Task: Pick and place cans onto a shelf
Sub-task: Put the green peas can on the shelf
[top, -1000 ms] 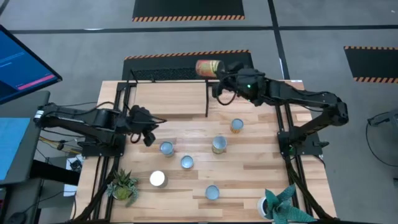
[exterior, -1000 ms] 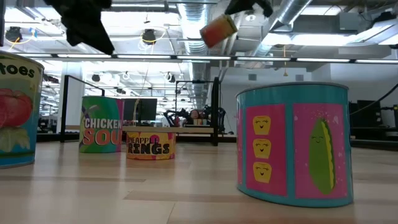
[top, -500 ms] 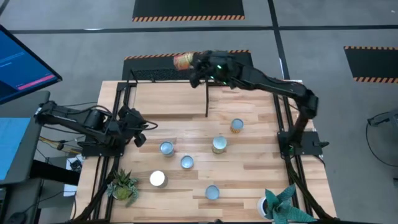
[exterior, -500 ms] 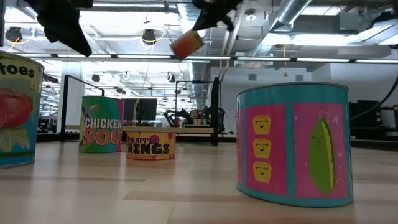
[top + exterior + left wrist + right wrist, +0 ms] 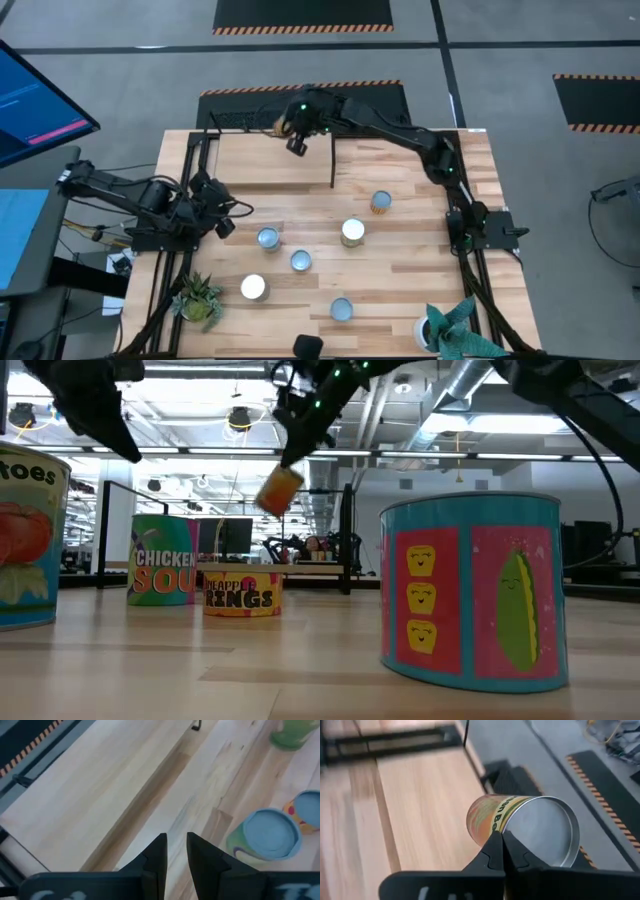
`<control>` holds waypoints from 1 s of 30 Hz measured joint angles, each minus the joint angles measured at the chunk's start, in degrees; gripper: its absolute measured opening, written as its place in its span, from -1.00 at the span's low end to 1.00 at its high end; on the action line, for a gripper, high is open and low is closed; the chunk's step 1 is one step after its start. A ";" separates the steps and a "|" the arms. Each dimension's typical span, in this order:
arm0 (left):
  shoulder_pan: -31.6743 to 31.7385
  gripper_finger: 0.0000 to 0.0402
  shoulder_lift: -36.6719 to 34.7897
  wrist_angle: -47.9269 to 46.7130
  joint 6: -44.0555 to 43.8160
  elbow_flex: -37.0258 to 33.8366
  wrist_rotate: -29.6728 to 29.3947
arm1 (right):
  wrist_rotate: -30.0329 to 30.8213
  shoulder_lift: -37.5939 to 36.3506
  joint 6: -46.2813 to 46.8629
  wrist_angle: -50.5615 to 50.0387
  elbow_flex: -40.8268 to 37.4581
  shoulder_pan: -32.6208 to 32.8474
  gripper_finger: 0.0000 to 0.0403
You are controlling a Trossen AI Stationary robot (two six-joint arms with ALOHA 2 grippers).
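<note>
My right gripper should set the orange-labelled can down on the light wood shelf [image 5: 303, 157] near the black post. The can now hangs tilted in the air.
My right gripper [image 5: 297, 128] reaches over the right part of the shelf [image 5: 255, 165], a light wood panel in a black frame, and is shut on an orange-labelled can [image 5: 282, 122]. In the low view this can [image 5: 279, 488] hangs tilted in the air. Several other cans stand upright on the table, among them one with a blue top [image 5: 268, 238] and one with a white top [image 5: 352, 232]. My left gripper [image 5: 222, 222] hovers near the table's left edge, empty, with a narrow gap between its fingers [image 5: 176, 852]. My right gripper pinches the rim [image 5: 506, 831] of the can's silver end between its two fingers, one on the end face and one on the labelled side wall. The can [image 5: 487, 817] is lifted clear above the shelf and tilted, its other end pointing away from the fingers.
Potted plants stand at the near left [image 5: 198, 298] and near right [image 5: 455, 330] corners. A black post [image 5: 332, 160] marks the shelf's right end. In the low view a large corn can [image 5: 470, 590] stands close, with soup [image 5: 163, 560] and pineapple [image 5: 242, 592] cans farther off.
My right gripper has carried the orange can along the far edge toward the table's left and lowered it toward the shelf; the can has stayed tilted and in the air. My left gripper has drawn back toward the table's left edge.
</note>
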 joint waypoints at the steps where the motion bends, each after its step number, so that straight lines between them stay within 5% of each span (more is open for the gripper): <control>1: -0.35 -0.69 -0.18 0.88 -0.10 -0.87 -0.11 | -0.03 0.24 -0.57 -0.93 -0.57 0.16 -1.00; 12: -4.05 -0.69 -2.30 14.21 3.30 -8.61 -5.69 | -0.56 3.33 -1.68 -5.98 -0.68 2.45 -1.00; 30: -4.19 -0.69 -2.52 18.10 1.21 -11.06 -5.16 | 1.82 5.24 -13.15 -11.57 -0.71 4.43 -1.00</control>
